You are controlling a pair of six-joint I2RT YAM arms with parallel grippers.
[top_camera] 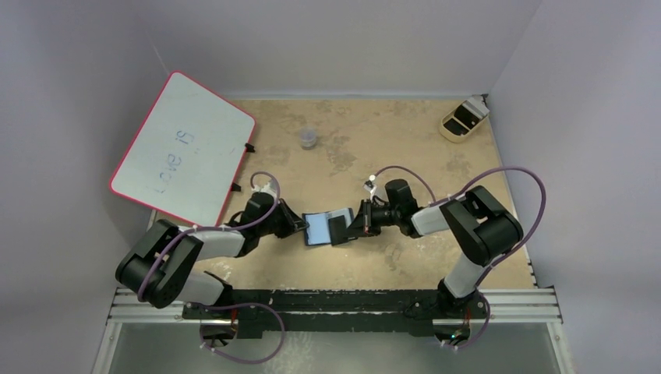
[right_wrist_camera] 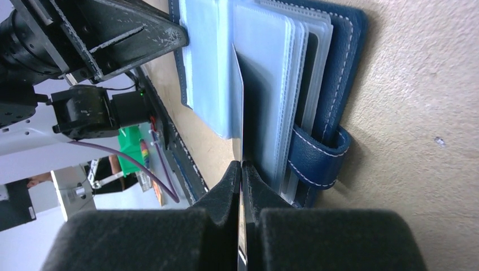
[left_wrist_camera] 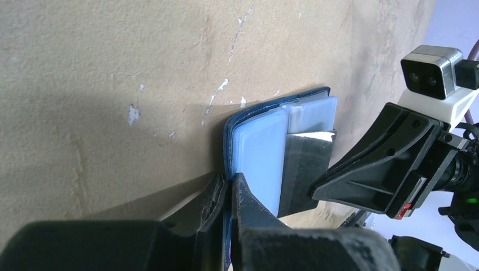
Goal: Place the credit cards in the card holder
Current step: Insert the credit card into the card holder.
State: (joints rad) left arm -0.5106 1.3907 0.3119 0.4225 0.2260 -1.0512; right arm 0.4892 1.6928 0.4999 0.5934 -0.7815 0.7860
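The navy cover of the holder curls up against the pocket at my left gripper, so next I open that gripper and pinch the cover's edge (left_wrist_camera: 227,162) with the holder flat before I put the card in.
The navy card holder (top_camera: 321,228) lies open between both arms, its pale blue-grey pockets up. My left gripper (top_camera: 298,227) is shut on the holder's navy cover edge; in the left wrist view the holder (left_wrist_camera: 257,147) sits just past my gripper (left_wrist_camera: 229,180). My right gripper (top_camera: 352,223) is shut on a thin credit card (left_wrist_camera: 305,169), which looks dark and shiny. In the right wrist view the card (right_wrist_camera: 243,121) shows edge-on from my gripper (right_wrist_camera: 241,165), its far end among the clear pockets of the holder (right_wrist_camera: 339,68), beside the snap tab (right_wrist_camera: 319,158). Other dark cards are in view in the tan tray at the back right corner.
A pink-edged whiteboard (top_camera: 183,148) leans at the back left. A tan oval tray (top_camera: 464,121) sits at the back right corner. A small clear cup (top_camera: 309,138) stands at the back middle. The table's front rail (top_camera: 335,300) runs just behind the arms' bases.
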